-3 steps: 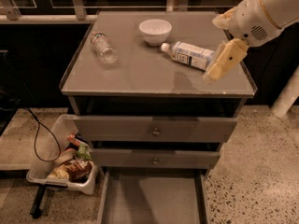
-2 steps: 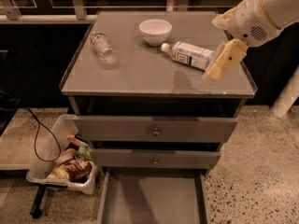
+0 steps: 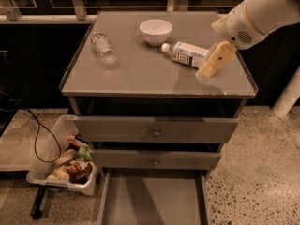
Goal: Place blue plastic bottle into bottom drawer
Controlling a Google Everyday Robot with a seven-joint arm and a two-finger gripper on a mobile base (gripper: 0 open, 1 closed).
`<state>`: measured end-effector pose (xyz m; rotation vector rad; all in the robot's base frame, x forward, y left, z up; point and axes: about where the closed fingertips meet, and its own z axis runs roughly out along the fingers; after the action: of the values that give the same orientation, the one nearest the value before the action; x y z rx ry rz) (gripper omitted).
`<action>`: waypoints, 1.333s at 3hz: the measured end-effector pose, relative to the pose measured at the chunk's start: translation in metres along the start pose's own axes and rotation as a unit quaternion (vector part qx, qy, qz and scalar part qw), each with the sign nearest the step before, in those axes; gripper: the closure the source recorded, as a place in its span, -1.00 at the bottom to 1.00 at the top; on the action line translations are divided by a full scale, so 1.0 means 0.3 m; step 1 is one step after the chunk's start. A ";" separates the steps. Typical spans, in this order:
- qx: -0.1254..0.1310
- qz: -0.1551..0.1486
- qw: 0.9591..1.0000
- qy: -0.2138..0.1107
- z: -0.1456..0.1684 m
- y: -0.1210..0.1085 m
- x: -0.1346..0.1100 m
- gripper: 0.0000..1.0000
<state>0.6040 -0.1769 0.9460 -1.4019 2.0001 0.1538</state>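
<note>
The hand needs to close on the base end (image 3: 202,60) of the plastic bottle, opposite its white cap.
The whitish plastic bottle (image 3: 186,53) lies on its side on the cabinet top, white cap pointing left toward the white bowl (image 3: 155,31). My gripper (image 3: 214,61) hangs at the bottle's right end, angled down-left and overlapping the bottle's base. I cannot tell whether it touches the bottle. The bottom drawer (image 3: 154,198) is pulled open below, its flat grey floor bare.
A clear crinkled bottle (image 3: 103,47) lies at the top's left side. The two upper drawers (image 3: 156,131) are closed. A white bin (image 3: 65,165) with snack packets stands on the floor to the left, beside a black cable (image 3: 37,135).
My gripper has edged a little to the left, closer over the bottle's base end. The bottle, bowl and drawers have not moved.
</note>
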 end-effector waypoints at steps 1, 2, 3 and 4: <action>0.003 0.022 1.000 0.012 0.082 -0.068 0.034 -1.00; -0.006 0.047 0.999 0.022 0.170 -0.115 0.073 -1.00; -0.014 0.068 0.997 0.018 0.246 -0.165 0.095 -1.00; -0.016 0.082 0.996 0.013 0.300 -0.214 0.099 -1.00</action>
<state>0.6956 -0.1857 0.8778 -1.2634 2.1430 0.2433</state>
